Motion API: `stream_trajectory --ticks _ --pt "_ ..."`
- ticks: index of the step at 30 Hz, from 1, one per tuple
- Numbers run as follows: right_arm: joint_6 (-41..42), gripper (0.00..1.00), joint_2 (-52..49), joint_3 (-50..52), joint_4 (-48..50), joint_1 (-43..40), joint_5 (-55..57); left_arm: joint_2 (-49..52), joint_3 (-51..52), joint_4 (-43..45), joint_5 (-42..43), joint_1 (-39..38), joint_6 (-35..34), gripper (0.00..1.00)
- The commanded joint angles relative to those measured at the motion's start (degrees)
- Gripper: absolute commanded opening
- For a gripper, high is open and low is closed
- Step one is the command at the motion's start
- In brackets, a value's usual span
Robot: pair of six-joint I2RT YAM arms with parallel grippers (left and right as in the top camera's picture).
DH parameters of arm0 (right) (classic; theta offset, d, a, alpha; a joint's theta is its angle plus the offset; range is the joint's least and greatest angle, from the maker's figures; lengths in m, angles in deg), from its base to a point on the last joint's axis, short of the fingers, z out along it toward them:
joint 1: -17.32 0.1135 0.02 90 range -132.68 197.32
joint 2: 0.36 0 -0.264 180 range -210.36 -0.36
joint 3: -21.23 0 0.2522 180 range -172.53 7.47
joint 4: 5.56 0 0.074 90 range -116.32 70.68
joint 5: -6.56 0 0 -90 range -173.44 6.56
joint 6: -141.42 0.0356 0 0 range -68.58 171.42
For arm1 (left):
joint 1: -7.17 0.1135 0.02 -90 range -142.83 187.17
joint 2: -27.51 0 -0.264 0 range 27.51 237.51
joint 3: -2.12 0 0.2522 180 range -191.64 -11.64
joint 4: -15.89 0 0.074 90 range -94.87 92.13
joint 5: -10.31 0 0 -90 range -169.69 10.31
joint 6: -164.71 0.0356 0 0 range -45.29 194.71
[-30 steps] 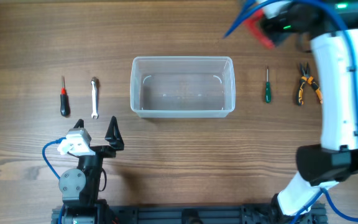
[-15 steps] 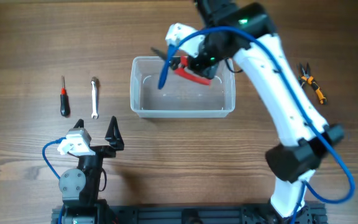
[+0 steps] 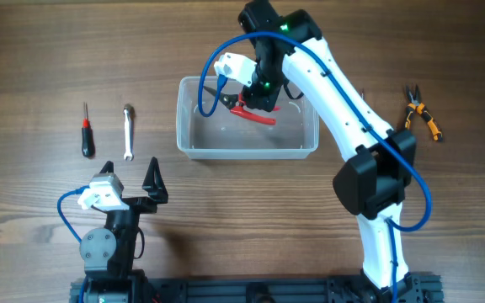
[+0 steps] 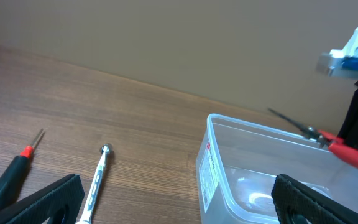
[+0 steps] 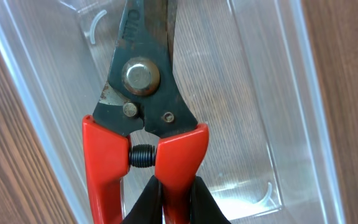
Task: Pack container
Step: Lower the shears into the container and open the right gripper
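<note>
Next, my right gripper releases the red-handled shears on the middle of the clear plastic container's bottom (image 3: pixel 241 131) (image 5: pixel 157 118).
The clear plastic container (image 3: pixel 310 145) stands in the middle of the table; it also shows in the left wrist view (image 4: pixel 216 149) and the right wrist view (image 5: pixel 272 106). My right gripper (image 3: pixel 258 103) is shut on one red handle of the red-handled shears (image 3: pixel 249 110), holding them over the container's inside, blades pointing left. The grip shows in the right wrist view (image 5: pixel 176 190) on the shears (image 5: pixel 143 106). The shears also show in the left wrist view (image 4: pixel 344 149). My left gripper (image 3: pixel 146 181) is open and empty near the table's front, short of the container.
A small red-and-black screwdriver (image 3: pixel 87 133) and a silver wrench (image 3: pixel 128 132) lie left of the container; both show in the left wrist view, screwdriver (image 4: pixel 8 183) and wrench (image 4: pixel 97 177). Orange-and-black pliers (image 3: pixel 418 111) lie at the right.
My right arm swung from the far right to over the container, carrying the red shears, then shifted a little left and lower. The green screwdriver is no longer seen. The left arm has not moved.
</note>
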Motion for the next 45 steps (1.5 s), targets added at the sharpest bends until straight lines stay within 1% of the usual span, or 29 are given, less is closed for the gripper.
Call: stream_trajectory --ticks 1,28,39,41,42,43,44,45 --pt "-0.7 0.04 -1.7 0.1 0.2 -0.1 -1.2 -0.3 0.3 -0.3 -0.1 0.3 -0.5 1.0" --pt "-0.5 0.04 -12.8 0.9 2.0 -0.3 -3.8 -0.3 0.3 -0.3 -0.1 0.3 -0.5 1.0" --pt "-0.3 0.05 -15.0 0.9 2.8 -0.4 -4.8 -0.3 0.3 -0.3 -0.1 0.3 -0.5 1.0" --pt "-0.2 0.15 -15.0 0.9 3.0 -0.4 -4.8 -0.3 0.3 -0.3 -0.1 0.3 -0.5 1.0" --pt "-0.2 0.19 -15.0 0.9 3.0 -0.4 -4.8 -0.3 0.3 -0.3 -0.1 0.3 -0.5 1.0" --pt "-0.1 0.2 -15.0 0.9 3.0 -0.4 -4.8 -0.3 0.3 -0.3 -0.1 0.3 -0.5 1.0" --pt "0.0 0.23 -15.0 0.9 3.0 -0.4 -4.8 -0.3 0.3 -0.3 -0.1 0.3 -0.5 1.0" --pt "0.0 0.28 -15.0 0.9 3.0 -0.4 -4.8 -0.3 0.3 -0.3 -0.1 0.3 -0.5 1.0"
